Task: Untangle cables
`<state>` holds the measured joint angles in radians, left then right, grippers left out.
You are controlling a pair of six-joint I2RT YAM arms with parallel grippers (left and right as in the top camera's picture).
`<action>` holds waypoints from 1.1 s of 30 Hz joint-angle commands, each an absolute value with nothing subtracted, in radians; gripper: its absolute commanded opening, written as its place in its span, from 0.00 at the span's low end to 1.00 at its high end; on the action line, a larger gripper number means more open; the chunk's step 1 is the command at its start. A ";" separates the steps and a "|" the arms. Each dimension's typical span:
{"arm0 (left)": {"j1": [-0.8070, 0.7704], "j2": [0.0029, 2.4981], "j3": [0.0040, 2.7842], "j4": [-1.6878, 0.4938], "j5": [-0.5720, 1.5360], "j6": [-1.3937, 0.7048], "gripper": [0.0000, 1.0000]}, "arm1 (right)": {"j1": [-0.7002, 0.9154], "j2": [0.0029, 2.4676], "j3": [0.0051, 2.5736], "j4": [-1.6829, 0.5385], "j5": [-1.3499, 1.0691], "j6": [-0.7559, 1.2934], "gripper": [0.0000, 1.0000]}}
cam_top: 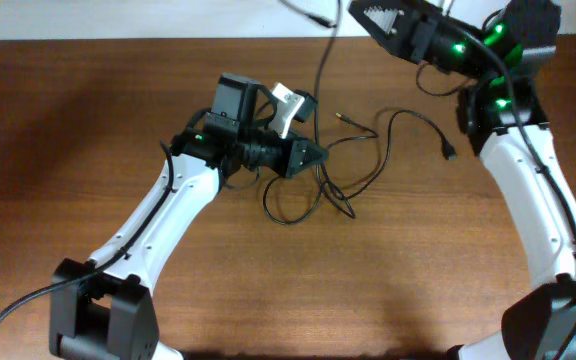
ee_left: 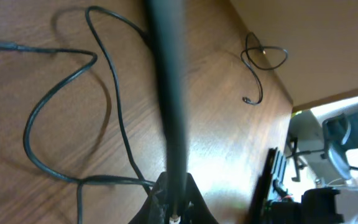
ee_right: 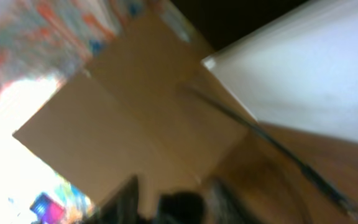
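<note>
Next, my right gripper comes down and takes a strand of cable (cam_top: 335, 188) near the tangle, as it is high while the raised cable runs down into the loops.
Thin black cables (cam_top: 353, 190) lie looped on the brown table at centre; a metal plug (cam_top: 340, 116) points back. One strand (cam_top: 413, 118) arcs right to a dark plug. My left gripper (cam_top: 318, 155) is shut on a cable (ee_left: 166, 93) that runs straight out of its jaws (ee_left: 176, 208), close to the lens. More loops (ee_left: 104, 74) and a small curl (ee_left: 263, 56) lie beyond. A raised cable (cam_top: 326, 55) climbs to the top edge next to my right gripper (cam_top: 368, 15), which is held high. Its fingers (ee_right: 173, 199) look apart in a blurred view; a cable (ee_right: 278, 146) passes clear of them.
The table's back edge meets a white wall (cam_top: 118, 15). A thick arm cable (cam_top: 18, 305) lies at the front left. In the left wrist view the table edge (ee_left: 291, 102) and dark equipment (ee_left: 328, 143) show beyond it.
</note>
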<state>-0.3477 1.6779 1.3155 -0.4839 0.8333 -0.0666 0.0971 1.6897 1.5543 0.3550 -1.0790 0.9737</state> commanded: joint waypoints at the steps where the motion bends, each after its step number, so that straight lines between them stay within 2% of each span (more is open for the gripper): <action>1: -0.279 1.682 1.345 -0.471 1.018 -0.173 0.00 | -0.028 1.691 1.559 -0.041 -1.111 0.571 0.77; 3: -0.211 1.682 1.403 -0.380 1.180 -0.321 0.00 | -0.066 1.691 1.559 -0.266 -1.111 0.400 0.92; 5: -0.171 1.682 1.448 -0.122 1.311 -0.582 0.00 | -0.053 1.691 1.559 -0.440 -1.111 0.195 0.97; 7: -0.167 1.682 1.465 0.191 1.336 -0.883 0.00 | -0.013 1.691 1.559 -0.567 -1.115 -0.014 0.97; 8: -0.167 1.682 1.466 0.467 1.336 -1.105 0.00 | 0.026 1.691 1.559 -0.607 -1.115 -0.109 0.92; 9: -0.167 1.682 1.465 0.641 1.327 -1.240 0.01 | 0.059 1.691 1.559 -0.608 -1.116 -0.141 0.92; 11: -0.160 1.682 1.472 0.787 1.273 -1.377 0.01 | 0.126 1.691 1.559 -0.622 -1.166 -0.274 0.92; 13: -0.115 1.682 1.488 0.789 1.219 -1.453 0.00 | 0.186 1.691 1.559 -0.625 -1.166 -0.326 0.82; 14: -0.089 1.682 1.495 0.789 1.207 -1.483 0.00 | 0.191 1.691 1.559 -0.625 -1.163 -0.326 0.62; 15: -0.064 1.682 1.506 0.789 1.204 -1.489 0.00 | 0.190 1.691 1.559 -0.631 -1.148 -0.326 0.51; 16: -0.044 1.682 1.516 0.789 1.204 -1.497 0.00 | 0.190 1.691 1.558 -0.657 -1.110 -0.326 0.51; 18: 0.023 1.682 1.560 0.789 1.180 -1.533 0.01 | 0.190 1.692 1.558 -0.708 -1.095 -0.330 0.62; 19: 0.027 1.682 1.569 0.789 1.172 -1.533 0.01 | 0.190 1.692 1.558 -0.707 -1.095 -0.330 0.80; 20: 0.026 1.682 1.577 0.789 1.162 -1.533 0.00 | 0.190 1.692 1.558 -0.702 -1.095 -0.339 0.90; 22: 0.022 1.682 1.579 0.762 1.119 -1.573 0.00 | 0.190 1.692 1.558 -0.649 -1.146 -0.429 0.91; 24: -0.010 1.682 1.579 0.716 1.100 -1.611 0.00 | 0.191 1.692 1.558 -0.519 -1.198 -0.429 0.91; 26: -0.052 1.682 1.579 0.522 1.030 -1.684 0.00 | 0.191 1.691 1.558 -0.412 -1.205 -0.395 0.91; 30: -0.146 1.683 1.579 0.429 0.974 -1.694 0.00 | 0.234 1.691 1.558 -0.361 -1.205 -0.361 0.90; 31: -0.159 1.683 1.579 0.425 0.972 -1.693 0.00 | 0.250 1.692 1.558 -0.340 -1.204 -0.361 0.86; 32: -0.163 1.683 1.579 0.425 0.976 -1.694 0.00 | 0.257 1.692 1.558 -0.325 -1.204 -0.361 0.64; 33: -0.164 1.683 1.579 0.425 0.976 -1.693 0.00 | 0.261 1.691 1.558 -0.317 -1.204 -0.360 0.04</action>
<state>-0.1619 1.6871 1.5600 0.4194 0.9989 -1.6871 0.2470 1.6955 1.5524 -0.3305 -1.1816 -0.3649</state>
